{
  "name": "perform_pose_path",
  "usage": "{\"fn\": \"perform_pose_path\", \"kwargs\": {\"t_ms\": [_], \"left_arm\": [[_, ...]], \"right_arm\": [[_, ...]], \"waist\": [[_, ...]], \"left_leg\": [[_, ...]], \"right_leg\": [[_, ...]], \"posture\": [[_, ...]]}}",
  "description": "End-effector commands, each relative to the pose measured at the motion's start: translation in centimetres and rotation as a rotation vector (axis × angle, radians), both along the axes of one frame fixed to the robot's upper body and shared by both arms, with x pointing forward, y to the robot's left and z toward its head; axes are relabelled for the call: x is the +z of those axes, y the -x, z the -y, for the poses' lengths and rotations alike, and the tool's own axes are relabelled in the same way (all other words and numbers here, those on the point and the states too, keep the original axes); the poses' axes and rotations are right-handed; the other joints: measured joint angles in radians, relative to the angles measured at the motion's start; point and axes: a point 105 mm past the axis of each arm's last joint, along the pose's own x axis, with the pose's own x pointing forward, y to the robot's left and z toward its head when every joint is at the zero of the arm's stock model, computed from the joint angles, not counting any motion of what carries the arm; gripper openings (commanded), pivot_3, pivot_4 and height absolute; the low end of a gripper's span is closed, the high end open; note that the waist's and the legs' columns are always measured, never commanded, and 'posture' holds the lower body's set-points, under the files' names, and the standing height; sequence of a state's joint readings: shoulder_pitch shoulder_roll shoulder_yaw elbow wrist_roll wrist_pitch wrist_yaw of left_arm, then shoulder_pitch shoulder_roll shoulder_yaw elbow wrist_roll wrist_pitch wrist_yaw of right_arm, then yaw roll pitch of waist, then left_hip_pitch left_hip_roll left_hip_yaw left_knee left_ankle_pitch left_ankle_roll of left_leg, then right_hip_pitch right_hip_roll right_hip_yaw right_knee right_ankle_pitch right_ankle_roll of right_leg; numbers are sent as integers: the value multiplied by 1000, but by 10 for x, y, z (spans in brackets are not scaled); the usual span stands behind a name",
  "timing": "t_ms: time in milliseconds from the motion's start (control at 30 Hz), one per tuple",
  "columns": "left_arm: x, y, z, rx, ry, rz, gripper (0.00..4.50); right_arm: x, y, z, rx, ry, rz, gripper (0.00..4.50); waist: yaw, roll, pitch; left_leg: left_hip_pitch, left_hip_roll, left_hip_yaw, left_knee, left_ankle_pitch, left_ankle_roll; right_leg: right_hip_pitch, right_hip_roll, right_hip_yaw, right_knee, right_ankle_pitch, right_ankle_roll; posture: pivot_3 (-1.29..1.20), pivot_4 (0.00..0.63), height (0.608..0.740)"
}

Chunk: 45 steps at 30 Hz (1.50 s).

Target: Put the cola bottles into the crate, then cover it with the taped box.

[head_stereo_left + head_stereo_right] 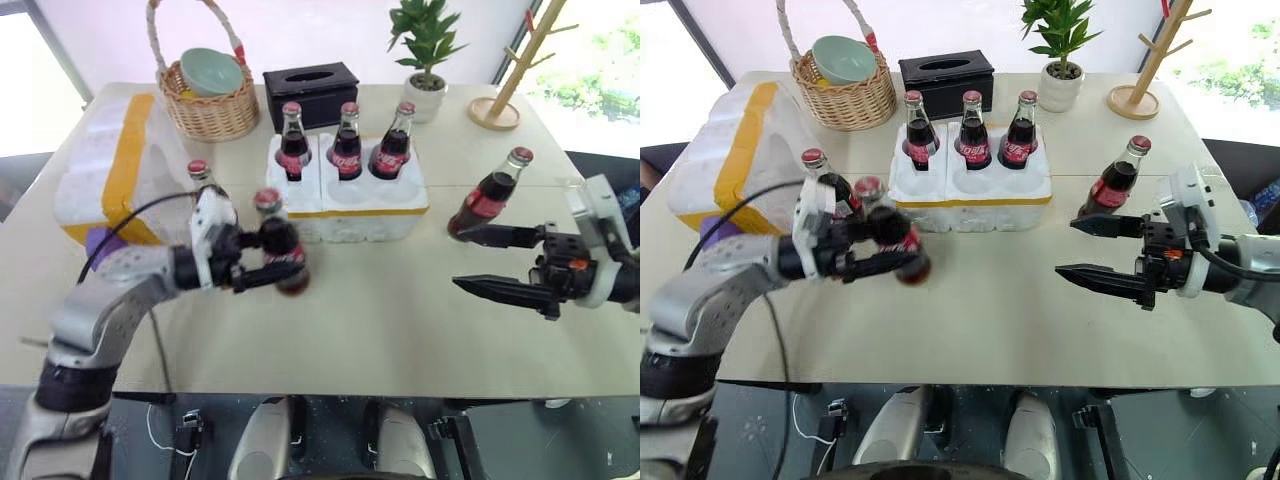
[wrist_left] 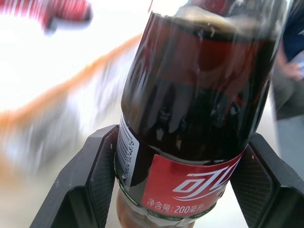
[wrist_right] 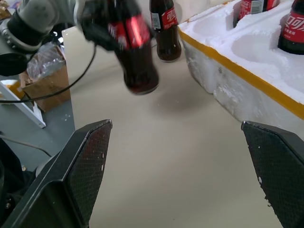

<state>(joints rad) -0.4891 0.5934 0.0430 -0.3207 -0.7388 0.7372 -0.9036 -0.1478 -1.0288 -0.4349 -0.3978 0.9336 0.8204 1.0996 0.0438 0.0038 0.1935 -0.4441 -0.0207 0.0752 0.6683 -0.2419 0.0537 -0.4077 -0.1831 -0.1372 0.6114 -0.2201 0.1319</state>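
Note:
My left gripper will set the cola bottle down in the crate's front well before the middle bottle (image 1: 347,194).
My left gripper (image 1: 272,262) is shut on a cola bottle (image 1: 281,243), red cap and red label, held a little above the table in front of the crate's left end. The fingers (image 2: 90,175) press both sides of the bottle (image 2: 190,118). The crate (image 1: 350,214), low white foam with a yellow band, holds three cola bottles (image 1: 347,142) in its back wells. Another bottle (image 1: 200,174) stands behind my left hand, and one more (image 1: 488,196) stands right of the crate. My right gripper (image 1: 492,262) is open just in front of that one. The taped box (image 1: 108,172) lies far left.
A wicker basket (image 1: 212,110) with a green bowl, a black tissue box (image 1: 312,88), a potted plant (image 1: 427,60) and a wooden stand (image 1: 496,110) line the table's far side. Bare tabletop (image 1: 380,310) lies between my two grippers.

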Motion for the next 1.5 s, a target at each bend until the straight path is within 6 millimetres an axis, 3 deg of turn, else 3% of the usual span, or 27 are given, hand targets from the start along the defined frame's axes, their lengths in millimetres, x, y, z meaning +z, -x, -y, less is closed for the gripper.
{"fn": "perform_pose_path", "kwargs": {"t_ms": [33, 133, 300, 433, 667, 833, 900, 967, 1100, 1233, 1300, 1400, 1500], "left_arm": [[41, -14, 14, -4, 128, 61, 2751], [65, -35, 27, 35, 187, 89, 2751], [80, -69, 49, 133, 157, 159, 2751], [73, -84, 60, 179, 78, 178, 2751], [53, -86, 87, 122, 43, 120, 2751], [34, -100, 90, 233, -63, 81, 2751], [31, -102, 91, 255, -94, 85, 3800], [27, -100, 94, 248, -114, 83, 4439], [37, -86, 96, 205, -73, 115, 4439], [58, -45, 71, 58, 63, 98, 4439], [58, -23, 43, 30, 72, 89, 4439], [49, -8, 7, 101, 43, 50, 4439], [32, -2, -43, 322, -9, 13, 4439]], "right_arm": [[8, 2, -7, 22, -9, 48, 4500], [7, 0, -7, 12, -12, 54, 4500], [5, 1, -4, -18, -17, 54, 4500], [2, 2, -2, -41, -17, 53, 4500], [-3, 1, 0, -76, -31, 46, 4500], [-5, -1, 2, -91, -29, 50, 4500], [-5, -2, 3, -95, -29, 53, 4500], [-5, -3, 4, -99, -31, 55, 4500], [-6, -6, 4, -105, -31, 59, 4500], [-5, -6, 5, -106, -33, 64, 4500], [-5, -7, 7, -110, -33, 63, 4500], [-6, -8, 9, -119, -29, 68, 4500], [-4, -9, 11, -128, -29, 81, 4500]], "waist": [[-4, -2, 1], [-5, -4, 3], [-2, -7, 4], [-2, -8, 5], [-1, -9, 6], [2, -9, 6], [-1, -10, 6], [-3, -10, 6], [-3, -10, 6], [-9, -10, 6], [-14, -9, 5], [-15, -9, 5], [-6, -9, 5]], "left_leg": [[0, 0, 0, 0, 1, 2], [0, 0, 1, 0, 5, -2], [0, 0, 1, -1, 6, -3], [-1, -1, 1, 0, 5, -2], [-2, -1, 1, 0, 5, -2], [-2, -1, 0, 0, 5, -2], [-2, -1, 0, 0, 4, 0], [-2, -1, 0, 0, 4, 0], [-1, -1, 0, 0, 4, 0], [-1, 0, 0, 0, 5, -2], [0, 0, 0, -1, 5, -3], [1, 1, 0, -1, 6, -4], [1, 1, 0, 0, 5, -1]], "right_leg": [[0, 0, 0, 0, 0, 0], [0, 1, 0, 1, 0, 0], [0, 1, 0, 1, 1, 0], [0, 0, 0, 0, 1, 1], [-1, 0, 0, 0, 1, 1], [0, 0, 0, 0, 1, 1], [0, 0, 0, 0, 2, 2], [0, 0, 0, 0, 2, 2], [-1, 0, 0, 1, 2, 2], [-1, 0, 0, 1, 2, 2], [-1, 0, 0, 2, 2, 2], [-1, 1, 0, 3, 2, 1], [1, 1, 0, 1, 2, 1]], "posture": [[0, 150, 736], [0, 150, 736], [0, 150, 736], [0, 150, 736], [0, 150, 736], [0, 150, 736], [0, 150, 736], [0, 150, 736], [0, 150, 736], [0, 150, 736], [0, 150, 736], [0, 150, 736], [0, 150, 736]]}}
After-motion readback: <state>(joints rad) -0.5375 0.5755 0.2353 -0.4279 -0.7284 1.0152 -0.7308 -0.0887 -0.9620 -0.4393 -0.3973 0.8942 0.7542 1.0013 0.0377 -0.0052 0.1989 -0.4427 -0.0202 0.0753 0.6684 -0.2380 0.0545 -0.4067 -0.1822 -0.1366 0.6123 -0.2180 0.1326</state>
